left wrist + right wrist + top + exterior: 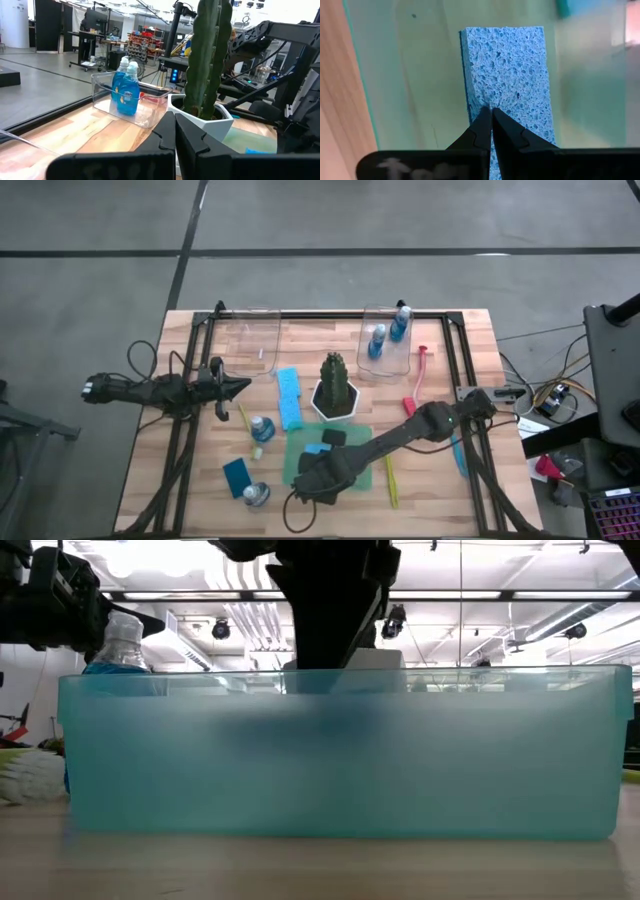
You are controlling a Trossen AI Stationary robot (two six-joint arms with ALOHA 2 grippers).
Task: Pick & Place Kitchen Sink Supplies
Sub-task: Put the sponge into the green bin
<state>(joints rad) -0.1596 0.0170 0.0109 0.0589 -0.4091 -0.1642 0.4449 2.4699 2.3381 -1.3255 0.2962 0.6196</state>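
I should let go of the light blue sponge with my right gripper on the green tray's bottom, in front of the potted plant (318, 451) (490, 87).
My right gripper (491, 110) is shut and points down into the green tray (358, 442), its tips gripping a light blue sponge (507, 70) held up off the tray floor. In the high view the gripper (312, 472) hides most of that sponge. My left gripper (245, 387) waits shut above the table's left side, facing the plant (205, 60). Two blue bottles (376, 340) stand in the far clear bin. Two more bottles (262, 427) (256, 494), a long blue sponge (289, 397), a teal sponge (238, 476) and a yellow brush (247, 423) lie on the table. My right gripper comes from above, pointing down, with its fingertips (482, 122) closed on the sponge, pinching it. The sponge is held above the tray floor.
The potted plant (335, 385) stands mid-table just beyond the tray. An empty clear bin (255, 340) sits at the far left. A red brush (415, 380), a blue brush (458, 455) and a yellow-green brush (391, 480) lie right of the tray. The translucent tray (340, 750) fills the low view.
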